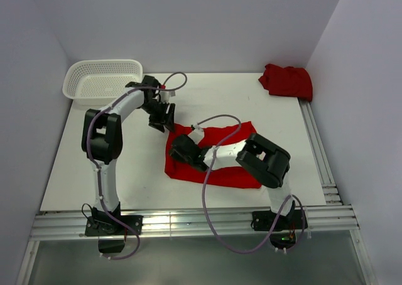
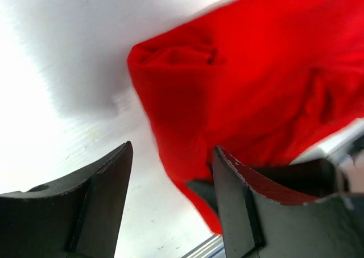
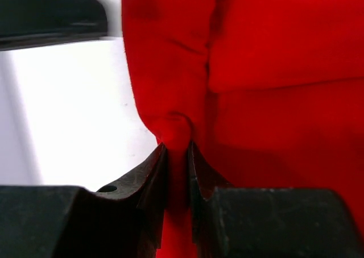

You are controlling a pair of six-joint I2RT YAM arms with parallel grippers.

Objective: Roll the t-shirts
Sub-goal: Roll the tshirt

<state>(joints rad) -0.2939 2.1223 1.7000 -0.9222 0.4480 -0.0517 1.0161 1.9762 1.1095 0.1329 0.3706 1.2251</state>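
Observation:
Right fingers crowd my left finger at the red fold, so next I back my left gripper off and pinch the red fold nearer its upper corner (image 2: 168, 102).
A red t-shirt (image 1: 226, 156) lies folded into a thick band at the middle of the white table. My right gripper (image 1: 178, 152) sits at its left end, shut on a bunched fold of the red t-shirt (image 3: 176, 133). My left gripper (image 1: 164, 117) hangs just above and left of the shirt's upper left corner. It is open with nothing between its fingers, and the red t-shirt (image 2: 239, 82) lies beyond and beneath its fingertips (image 2: 224, 161). A second red t-shirt (image 1: 287, 81) lies crumpled at the far right of the table.
A white mesh basket (image 1: 103, 80) stands at the back left corner. Metal rails run along the table's front edge (image 1: 188, 223) and right edge (image 1: 316, 147). Grey walls close in on three sides.

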